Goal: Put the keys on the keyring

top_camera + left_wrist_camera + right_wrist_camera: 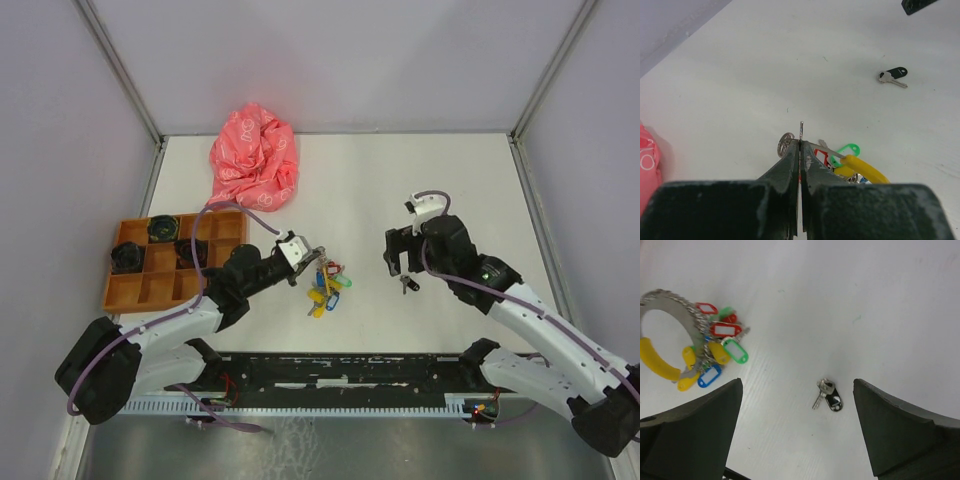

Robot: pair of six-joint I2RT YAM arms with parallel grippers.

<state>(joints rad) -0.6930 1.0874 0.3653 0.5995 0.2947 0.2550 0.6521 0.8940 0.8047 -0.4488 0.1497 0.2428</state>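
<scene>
The lone key's silver top end (404, 279) (825, 383), where it joins the black tag, is next, so next my right gripper goes to it and closes there.
The keyring (670, 315) is a large metal ring with a yellow grip and several coloured tags (326, 285); it also shows in the left wrist view (801, 128). My left gripper (316, 254) (801, 143) is shut on the ring's thin metal edge, well above the table. A silver key with a black tag (828, 395) lies alone on the white table, seen also in the left wrist view (894, 75) and the top view (407, 285). My right gripper (797, 427) (401, 266) hangs open above it, one finger on each side. I cannot tell a red-headed key from the red tags.
A crumpled pink cloth (255, 155) lies at the back left. An orange compartment tray (152, 289) holding black round parts stands at the left, beside my left arm. Grey walls enclose the white table (440, 180) on three sides.
</scene>
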